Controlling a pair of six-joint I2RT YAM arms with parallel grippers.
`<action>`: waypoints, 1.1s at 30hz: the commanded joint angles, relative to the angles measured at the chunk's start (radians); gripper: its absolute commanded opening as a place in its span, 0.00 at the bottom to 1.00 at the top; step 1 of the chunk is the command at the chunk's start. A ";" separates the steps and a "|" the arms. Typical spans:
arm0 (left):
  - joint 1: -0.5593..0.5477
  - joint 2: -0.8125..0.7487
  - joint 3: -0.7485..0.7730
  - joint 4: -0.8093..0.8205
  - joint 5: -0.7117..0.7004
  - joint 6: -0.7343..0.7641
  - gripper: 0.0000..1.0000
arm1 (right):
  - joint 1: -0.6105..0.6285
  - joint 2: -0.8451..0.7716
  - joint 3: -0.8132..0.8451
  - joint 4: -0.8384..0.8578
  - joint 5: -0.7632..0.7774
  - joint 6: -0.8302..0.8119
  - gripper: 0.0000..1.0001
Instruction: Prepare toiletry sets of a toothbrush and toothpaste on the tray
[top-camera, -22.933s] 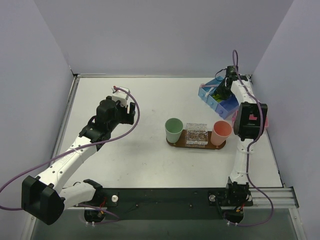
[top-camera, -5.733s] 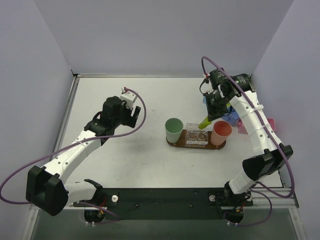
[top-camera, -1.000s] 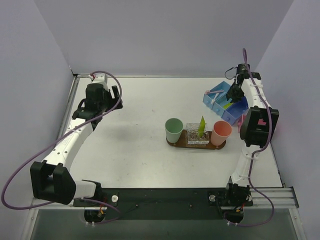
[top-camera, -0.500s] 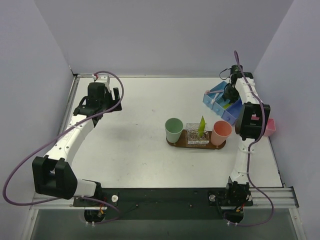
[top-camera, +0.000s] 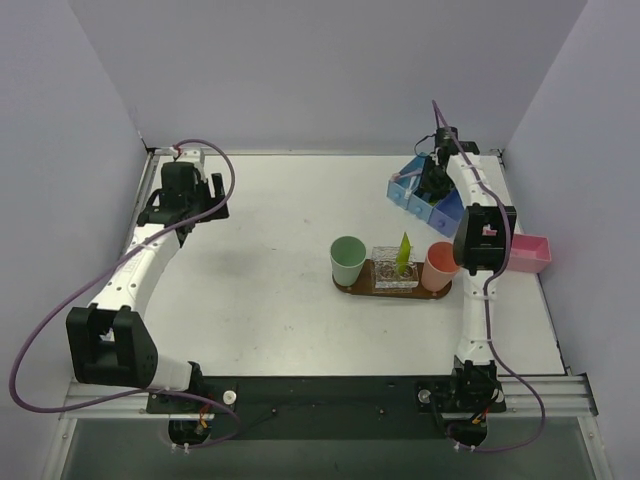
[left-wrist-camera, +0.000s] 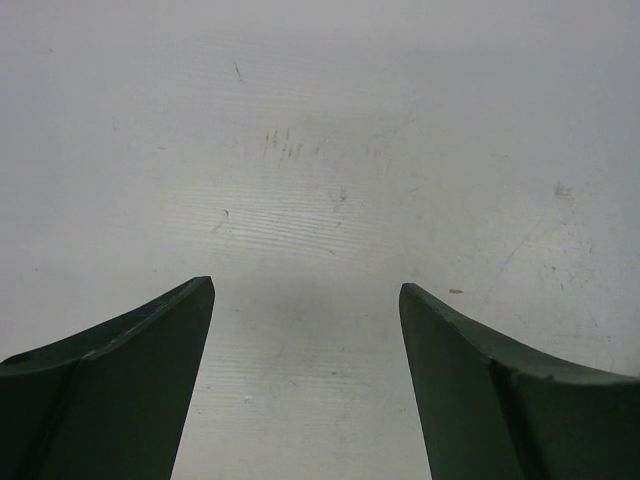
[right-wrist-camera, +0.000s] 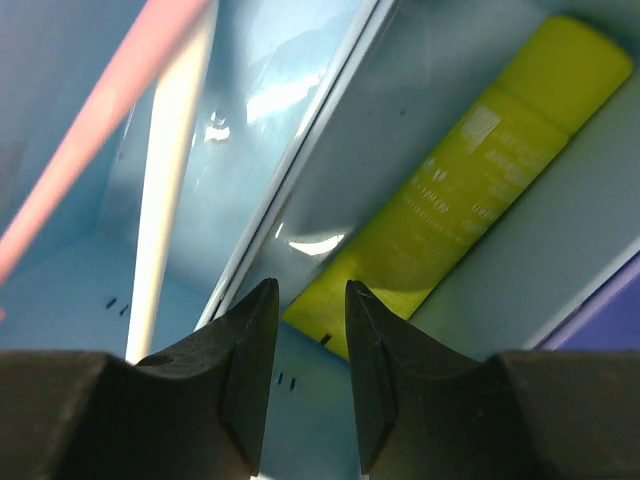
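Note:
The robot's right gripper needs to next grab the flat end (top-camera: 433, 199) (right-wrist-camera: 352, 290) of the lime-green toothpaste tube that lies in the blue bin, opposite the cap of the tube.
The dark wooden tray (top-camera: 343, 287) holds a mint-green cup (top-camera: 348, 259), a clear holder (top-camera: 389, 270) and a salmon cup (top-camera: 441, 265). One lime-green toothpaste tube (top-camera: 403, 250) stands in the clear holder. My right gripper (top-camera: 433, 184) (right-wrist-camera: 305, 292) hangs inside the blue bin (top-camera: 405, 194), jaws a narrow gap apart and empty. Just beyond its tips lies another lime-green toothpaste tube (right-wrist-camera: 470, 190). A whitish toothbrush (right-wrist-camera: 168, 190) and a pink one (right-wrist-camera: 95, 125) lie in the neighbouring compartment. My left gripper (top-camera: 186, 204) (left-wrist-camera: 305, 287) is open and empty over bare table.
A pink shallow box (top-camera: 526, 252) sits at the right table edge, behind the right arm. A pale divider wall (right-wrist-camera: 315, 140) separates the bin's compartments. Walls close off the table at the back and both sides.
My right gripper has moved left and down into the blue bin, and the bin appears shifted left. My left arm has swung a little further to the far left.

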 joint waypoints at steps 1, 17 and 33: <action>0.031 0.022 0.008 0.063 0.002 -0.007 0.86 | 0.034 -0.042 -0.056 -0.037 -0.042 -0.102 0.29; 0.037 0.108 0.052 0.074 0.025 -0.047 0.85 | -0.078 -0.079 0.025 -0.137 0.066 -0.180 0.37; 0.048 0.108 0.068 0.056 0.027 -0.045 0.86 | -0.036 -0.016 0.033 -0.102 0.257 -0.304 0.36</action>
